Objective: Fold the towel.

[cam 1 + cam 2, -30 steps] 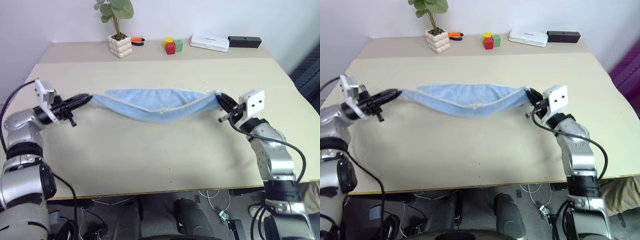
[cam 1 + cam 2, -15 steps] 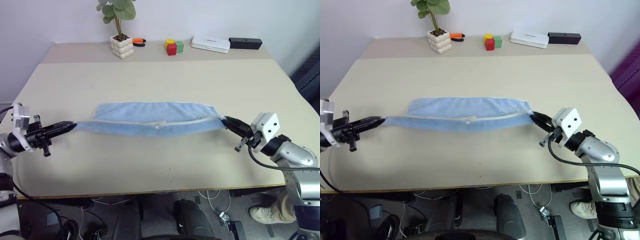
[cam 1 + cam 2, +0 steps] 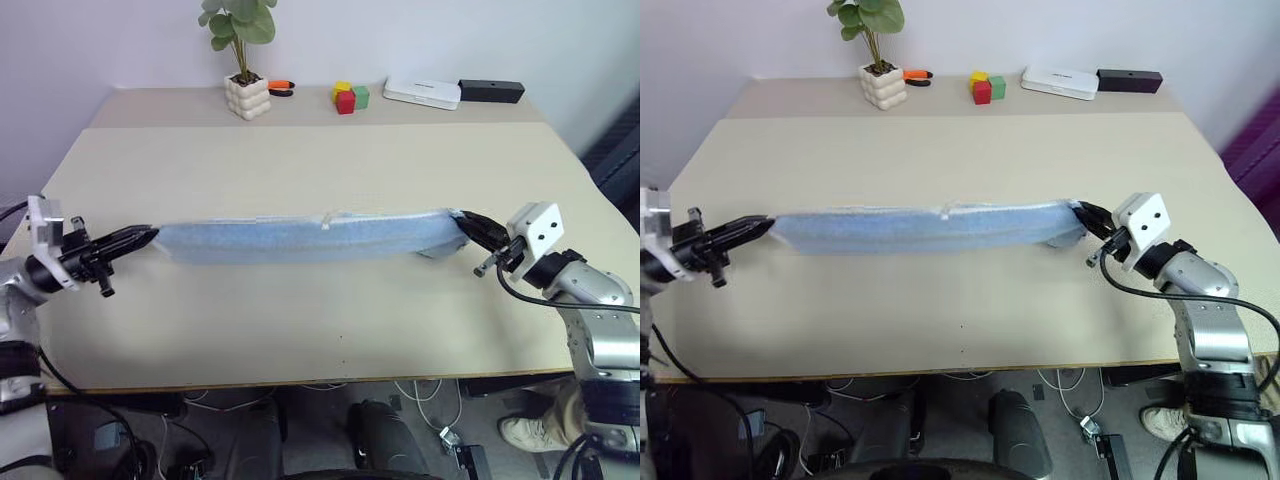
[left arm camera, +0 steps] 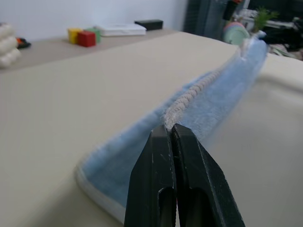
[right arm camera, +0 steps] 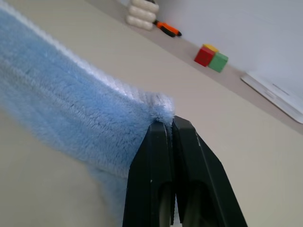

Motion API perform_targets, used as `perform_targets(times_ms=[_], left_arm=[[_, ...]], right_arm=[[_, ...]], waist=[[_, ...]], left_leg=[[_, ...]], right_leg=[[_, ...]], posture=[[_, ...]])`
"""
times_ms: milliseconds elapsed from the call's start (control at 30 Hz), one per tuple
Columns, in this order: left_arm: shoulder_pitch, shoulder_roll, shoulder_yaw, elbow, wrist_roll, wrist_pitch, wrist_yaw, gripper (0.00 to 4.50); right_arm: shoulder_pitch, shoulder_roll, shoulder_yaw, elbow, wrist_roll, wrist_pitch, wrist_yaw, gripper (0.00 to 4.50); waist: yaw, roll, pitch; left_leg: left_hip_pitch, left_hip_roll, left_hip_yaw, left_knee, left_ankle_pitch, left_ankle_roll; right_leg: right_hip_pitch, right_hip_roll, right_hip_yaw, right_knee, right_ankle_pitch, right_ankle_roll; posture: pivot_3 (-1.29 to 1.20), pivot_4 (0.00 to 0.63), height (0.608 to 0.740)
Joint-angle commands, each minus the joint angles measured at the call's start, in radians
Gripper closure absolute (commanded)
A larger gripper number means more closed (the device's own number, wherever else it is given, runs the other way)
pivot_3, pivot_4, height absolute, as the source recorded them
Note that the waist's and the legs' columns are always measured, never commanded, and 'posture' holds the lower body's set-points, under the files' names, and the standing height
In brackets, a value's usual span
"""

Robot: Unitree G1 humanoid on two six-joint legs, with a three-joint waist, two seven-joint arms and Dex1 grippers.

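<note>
I will let go of the towel's pinched corner with my left gripper low over the beige table, along the towel's far edge (image 3: 193, 221).
The light blue towel (image 3: 300, 240) is stretched taut in a long narrow band across the middle of the beige table (image 3: 320, 160), its whitish hem along the upper edge. My left gripper (image 3: 150, 235) is shut on the towel's left end, its black fingers (image 4: 165, 156) pinching the hem. My right gripper (image 3: 462, 220) is shut on the right end, where the fingertips (image 5: 163, 137) clamp a corner of the cloth. Both grippers point level toward each other, just above the tabletop.
Along the table's far edge stand a potted plant (image 3: 243, 60) in a white pot, an orange tool (image 3: 280, 86), coloured blocks (image 3: 350, 97), a white flat box (image 3: 422, 92) and a black bar (image 3: 491, 90). The table's front edge runs well in front of the towel.
The towel, sagging in an arc a second ago, is now pulled into a straight narrow band. Both grippers have swung outward and kept their hold.
</note>
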Motion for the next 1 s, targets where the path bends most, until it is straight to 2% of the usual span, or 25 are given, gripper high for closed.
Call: perform_targets(times_ms=[33,167,367,1000], left_arm=[[-0.088,0.001,-0.026,0.097,0.046,-0.069,0.007,4.50],[-0.207,-0.018,-0.057,0.284,0.115,-0.185,0.035,4.50],[-0.292,-0.027,-0.077,0.429,0.178,-0.291,0.098,4.50],[-0.307,-0.075,-0.110,0.513,0.284,-0.366,0.191,4.50]], right_arm=[[-0.060,-0.001,0.020,0.058,-0.055,-0.050,-0.022,4.47],[-0.128,0.011,0.068,0.116,-0.102,-0.063,-0.034,4.47],[-0.165,0.027,0.094,0.164,-0.141,-0.077,-0.062,4.47],[-0.288,0.074,0.170,0.353,-0.251,-0.136,-0.125,4.47]], waist=[[-0.001,0.000,0.000],[-0.002,0.000,0.000],[-0.002,0.000,0.000],[-0.002,0.000,0.000]], left_leg=[[0.000,0.000,0.000,0.000,0.000,0.000],[0.000,0.000,0.000,0.000,0.000,0.000],[0.000,0.000,0.000,-0.001,0.000,0.000],[0.000,0.000,0.000,0.000,0.000,0.000]], right_leg=[[0.000,0.000,0.000,0.000,0.000,0.000],[0.000,0.001,0.000,0.000,0.000,0.000],[0.000,0.000,0.000,0.000,0.000,0.000],[0.000,0.000,0.000,0.000,0.000,0.001]], posture=[[0.00,0.150,0.740],[0.00,0.150,0.740],[0.00,0.150,0.740],[0.00,0.150,0.740]])
